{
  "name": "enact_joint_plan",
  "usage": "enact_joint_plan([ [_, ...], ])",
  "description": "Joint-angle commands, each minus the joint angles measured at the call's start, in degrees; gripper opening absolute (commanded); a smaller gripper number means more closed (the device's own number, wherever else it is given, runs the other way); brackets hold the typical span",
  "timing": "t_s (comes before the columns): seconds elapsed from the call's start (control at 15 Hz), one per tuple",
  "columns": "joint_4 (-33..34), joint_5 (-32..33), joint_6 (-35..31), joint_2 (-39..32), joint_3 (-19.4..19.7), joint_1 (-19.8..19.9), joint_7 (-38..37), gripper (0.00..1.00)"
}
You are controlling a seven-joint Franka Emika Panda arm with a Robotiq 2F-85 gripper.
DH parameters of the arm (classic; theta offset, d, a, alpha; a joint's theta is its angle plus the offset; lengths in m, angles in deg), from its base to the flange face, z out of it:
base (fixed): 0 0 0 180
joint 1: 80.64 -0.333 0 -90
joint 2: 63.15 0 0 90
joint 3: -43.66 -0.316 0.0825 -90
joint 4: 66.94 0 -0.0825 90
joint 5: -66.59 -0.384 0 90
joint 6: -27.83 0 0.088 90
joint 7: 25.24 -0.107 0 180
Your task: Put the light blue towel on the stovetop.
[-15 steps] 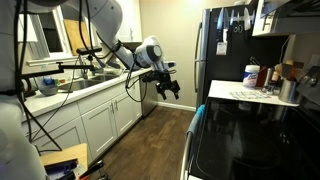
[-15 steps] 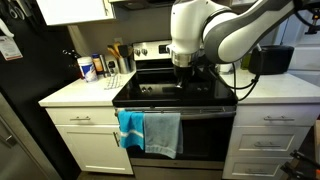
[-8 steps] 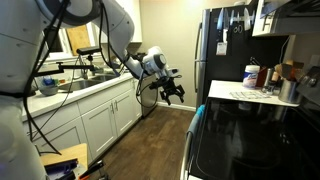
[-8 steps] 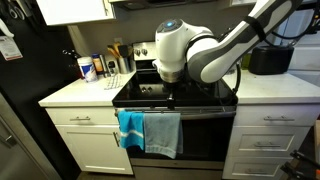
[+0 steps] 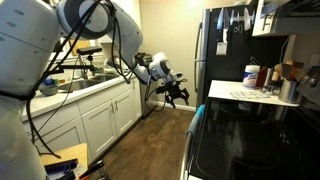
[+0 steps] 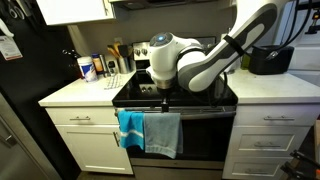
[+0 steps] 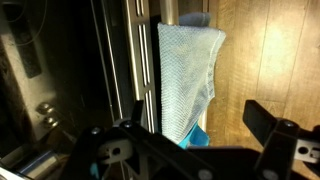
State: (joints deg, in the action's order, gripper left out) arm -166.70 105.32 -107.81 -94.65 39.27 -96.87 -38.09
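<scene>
The robot's gripper will go next to the edge (image 5: 197, 114) (image 7: 187, 118) of the light blue towel beside the bright blue towel and close there, near the oven door handle.
The light blue towel (image 6: 163, 134) hangs over the oven door handle, next to a brighter blue towel (image 6: 129, 128). The wrist view shows the light blue towel (image 7: 188, 70) hanging flat, with the bright blue towel (image 7: 197, 137) peeking out below it. My gripper (image 7: 195, 108) is open and empty, in front of the towels and apart from them. In an exterior view my gripper (image 5: 176, 93) hangs in mid-air in the kitchen aisle. The black stovetop (image 6: 216, 95) shows in both exterior views (image 5: 250, 140), partly hidden by my arm in one of them.
The oven door handle (image 7: 140, 60) runs beside the towel. Bottles and utensils (image 6: 100, 66) stand on the white counter beside the stove. White cabinets and a sink counter (image 5: 95, 110) line the other side of the wooden floor. A black fridge (image 5: 222, 50) stands behind.
My arm has swung down and across in front of the stove. The gripper has moved closer to the hanging towels. The towels have not moved.
</scene>
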Motion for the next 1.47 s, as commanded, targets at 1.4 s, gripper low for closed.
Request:
enact_joint_plan([
  [1.4,16.3,-10.4,-1.5,-14.5,-0.6,0.6,14.6,1.0],
])
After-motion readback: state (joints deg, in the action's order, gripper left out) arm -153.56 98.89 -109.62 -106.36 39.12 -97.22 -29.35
